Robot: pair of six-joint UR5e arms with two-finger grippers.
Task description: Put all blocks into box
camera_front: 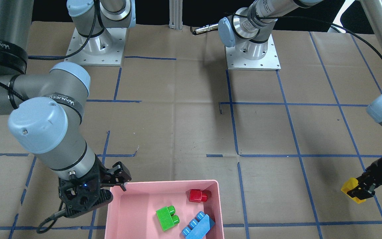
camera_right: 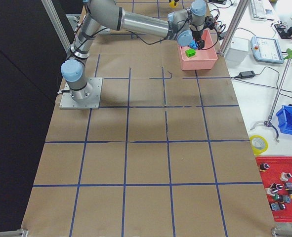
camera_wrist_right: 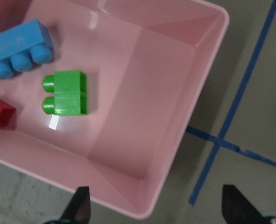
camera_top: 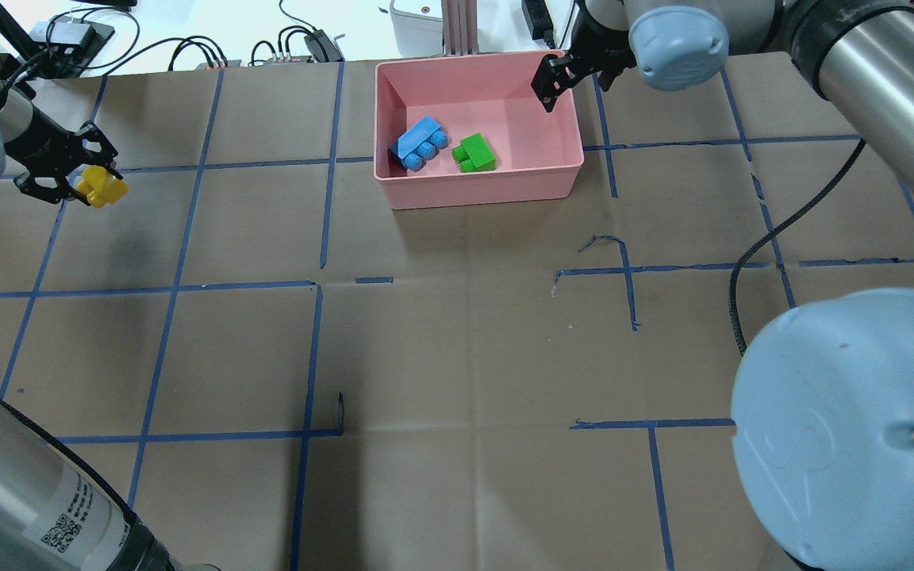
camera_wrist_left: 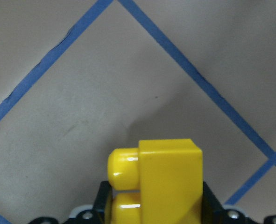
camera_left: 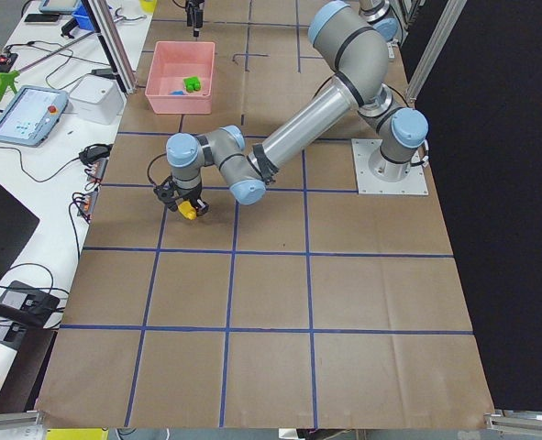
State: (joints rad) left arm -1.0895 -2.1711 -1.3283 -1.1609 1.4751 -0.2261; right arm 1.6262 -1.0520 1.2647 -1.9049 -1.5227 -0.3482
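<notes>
Next, my left gripper lets go of the yellow block in the pink box (camera_front: 186,219), so that it sits between the green block and the light blue block.
My left gripper (camera_top: 86,181) is shut on the yellow two-stud block (camera_top: 104,189) and holds it well above the paper, far to the left of the box; the block also shows in the left wrist view (camera_wrist_left: 168,179). The pink box (camera_top: 481,190) holds the green block (camera_top: 475,152), the light blue block (camera_top: 419,143) and the red block (camera_front: 197,196), which the box wall hides in the overhead view. My right gripper (camera_top: 551,86) is open and empty, above the box's near right corner. The right wrist view shows the green block (camera_wrist_right: 65,92) below it.
The table is covered in brown paper (camera_top: 457,357) with a blue tape grid. Both arm bases (camera_front: 252,54) stand on the robot's side. Cables and a white device (camera_top: 417,20) lie beyond the table's far edge, behind the box.
</notes>
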